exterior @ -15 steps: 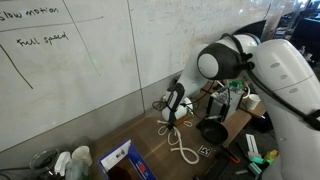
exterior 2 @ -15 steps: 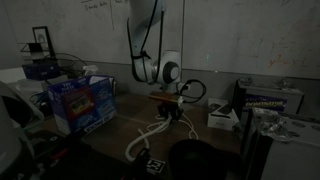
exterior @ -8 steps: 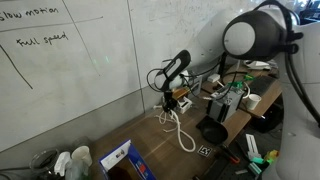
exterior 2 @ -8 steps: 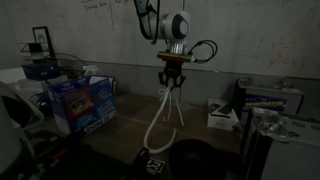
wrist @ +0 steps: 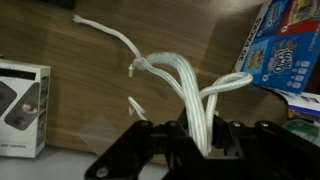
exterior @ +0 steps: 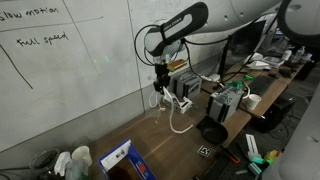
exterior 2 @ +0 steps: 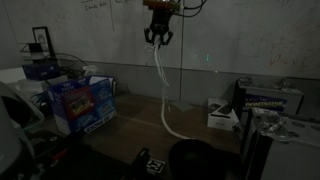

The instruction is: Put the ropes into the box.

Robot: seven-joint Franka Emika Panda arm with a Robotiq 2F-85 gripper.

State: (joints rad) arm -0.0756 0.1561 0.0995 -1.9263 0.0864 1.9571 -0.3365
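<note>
Next, my gripper releases the white rope inside the open blue box at the near table edge (exterior: 121,170).
My gripper (exterior: 160,87) (exterior 2: 157,37) is raised high above the wooden table and is shut on the white ropes (exterior: 176,112). The ropes hang down in a long bundle (exterior 2: 160,85), their lower ends near the tabletop. In the wrist view the ropes (wrist: 180,85) run out from between the fingers (wrist: 196,130) in several strands. The blue box (exterior: 128,160) stands at the near table edge, well away from the gripper. It also shows in an exterior view (exterior 2: 80,102) and at the wrist view's right edge (wrist: 290,45).
A black round bowl (exterior: 212,131) (exterior 2: 190,160) sits near the rope ends. A white device box (exterior 2: 222,115) (wrist: 22,100) stands on the wooden table (wrist: 90,80). A whiteboard wall (exterior: 70,70) is behind. Clutter fills the table ends.
My gripper has risen steeply and shifted toward the box side, lifting the ropes from a heap on the table into a long hanging bundle.
</note>
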